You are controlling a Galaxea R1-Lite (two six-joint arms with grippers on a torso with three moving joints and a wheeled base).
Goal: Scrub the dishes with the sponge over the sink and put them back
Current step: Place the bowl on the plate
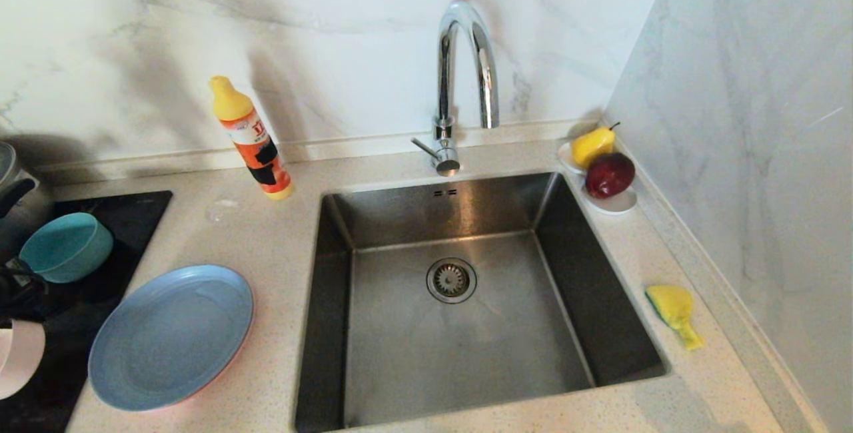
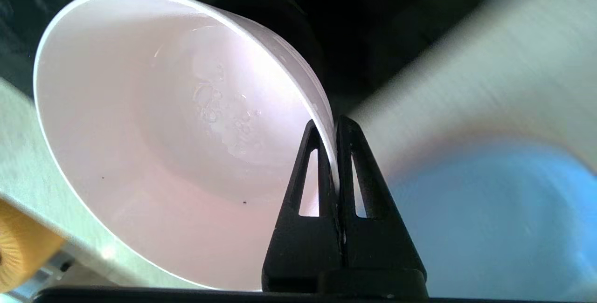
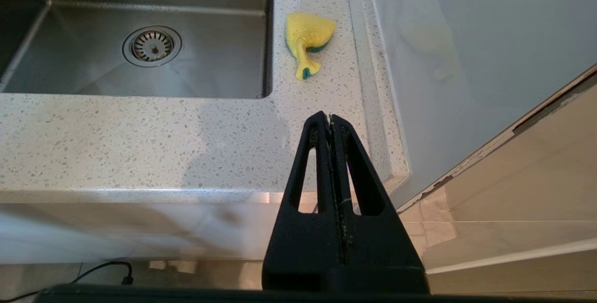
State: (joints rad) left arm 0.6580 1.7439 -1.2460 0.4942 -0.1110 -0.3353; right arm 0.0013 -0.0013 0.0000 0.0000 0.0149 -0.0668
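The robot's left gripper needs to release the pale pink-white bowl on the grey-blue plate point(image 1: 149, 328) point(image 2: 475, 213), a little toward the black cooktop.
My left gripper point(image 2: 329, 123) is shut on the rim of the pale pink-white bowl point(image 2: 163, 144), one finger inside and one outside. The bowl is tilted and shows at the head view's far left edge point(image 1: 16, 356), over the black cooktop. The teal bowl point(image 1: 66, 246) sits behind it. The grey-blue plate point(image 1: 170, 336) lies on the counter left of the sink point(image 1: 466, 360), with a thin pink rim point(image 1: 174, 408) showing under its near edge. The sponge point(image 1: 673, 313) lies on the counter right of the sink. My right gripper point(image 3: 329, 116) is parked, shut and empty, off the counter's front right corner.
A chrome tap point(image 1: 466, 66) rises behind the basin, whose drain point(image 1: 451, 280) is in its middle. An orange detergent bottle point(image 1: 256, 146) stands at the back left. A white saucer point(image 1: 620, 203) with a pear and an apple sits at the back right. A wall closes off the right side.
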